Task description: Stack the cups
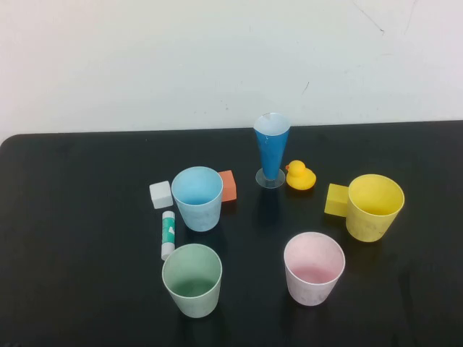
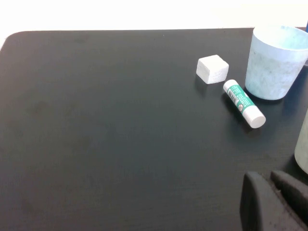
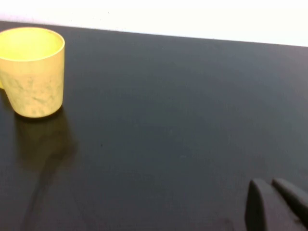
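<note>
The green cup goes into the light blue cup, so my left gripper goes to it next and closes on its rim [image 1: 168, 257] beside the glue stick.
Several cups stand apart and upright on the black table: light blue cup [image 1: 197, 197], green cup [image 1: 192, 279], pink cup [image 1: 313, 267] and yellow cup [image 1: 373, 206]. Neither arm shows in the high view. In the left wrist view my left gripper [image 2: 267, 180] is shut and empty, well above bare table, short of the light blue cup [image 2: 275, 62]; a sliver of the green cup [image 2: 303, 147] shows at the frame's edge. The right wrist view shows my right gripper [image 3: 268, 185] shut and empty, well away from the yellow cup [image 3: 32, 70].
A tall blue cone glass [image 1: 271, 150] on a clear foot stands at the back with a yellow rubber duck [image 1: 299, 176] beside it. An orange block [image 1: 228, 186], white cube [image 1: 161, 194], glue stick [image 1: 168, 235] and yellow block [image 1: 336, 199] lie among the cups.
</note>
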